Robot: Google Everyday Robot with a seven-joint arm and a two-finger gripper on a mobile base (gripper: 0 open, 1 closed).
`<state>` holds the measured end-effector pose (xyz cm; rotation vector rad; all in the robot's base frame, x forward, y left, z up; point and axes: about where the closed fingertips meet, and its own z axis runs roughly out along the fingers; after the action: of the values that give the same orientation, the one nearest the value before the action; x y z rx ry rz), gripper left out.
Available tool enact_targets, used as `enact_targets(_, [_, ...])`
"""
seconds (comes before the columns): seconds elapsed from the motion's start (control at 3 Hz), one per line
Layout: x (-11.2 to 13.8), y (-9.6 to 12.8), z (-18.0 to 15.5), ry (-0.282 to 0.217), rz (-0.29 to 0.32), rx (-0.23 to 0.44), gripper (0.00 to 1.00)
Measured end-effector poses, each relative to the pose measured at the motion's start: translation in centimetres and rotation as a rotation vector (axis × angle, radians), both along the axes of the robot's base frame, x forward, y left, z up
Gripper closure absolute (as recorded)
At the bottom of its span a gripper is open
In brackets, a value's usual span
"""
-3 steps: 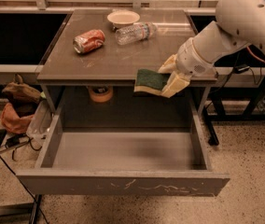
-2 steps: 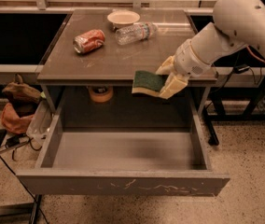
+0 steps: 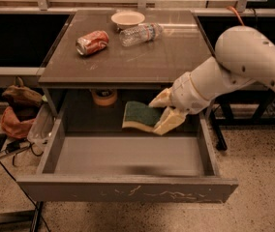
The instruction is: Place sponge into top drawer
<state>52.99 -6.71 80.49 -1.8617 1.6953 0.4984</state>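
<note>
I should lower the sponge onto the drawer's grey bottom, just behind the scratched front panel (image 3: 123,161); it's too early to open my gripper.
The sponge (image 3: 141,115), dark green on top with yellow foam below, hangs in the air over the back part of the open top drawer (image 3: 128,190). My gripper (image 3: 162,113) is shut on the sponge's right end, with cream fingers (image 3: 170,122) above and below it. The white arm reaches in from the right, just below the table edge. The drawer is pulled out wide, and its grey floor (image 3: 128,156) is bare, with a scratched front panel.
On the table top (image 3: 128,57) lie a crushed red can (image 3: 92,42), a clear plastic bottle (image 3: 141,34) and a white bowl (image 3: 128,18). A round tub (image 3: 104,97) sits at the back under the table. A bag (image 3: 17,111) and cables lie on the floor at left.
My gripper has moved down and forward with the sponge, from table-edge height to inside the drawer opening, above the drawer's back part. The table items have not moved.
</note>
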Motion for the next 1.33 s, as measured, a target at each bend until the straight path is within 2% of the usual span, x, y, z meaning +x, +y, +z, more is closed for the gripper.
enact_targets(0.33, [-3.3,3.2,-4.5,0.043,0.079,0.012,1.0])
enact_targets(0.67, [-4.4,6.0,-9.2,0.065,0.13,-0.028,1.0])
enact_targets(1.0, [-3.3,7.7,-13.4,0.063,0.117,-0.104,1.0])
enact_targets(1.33, [-1.7,8.0,-16.4,0.06,0.091,-0.192,1.0])
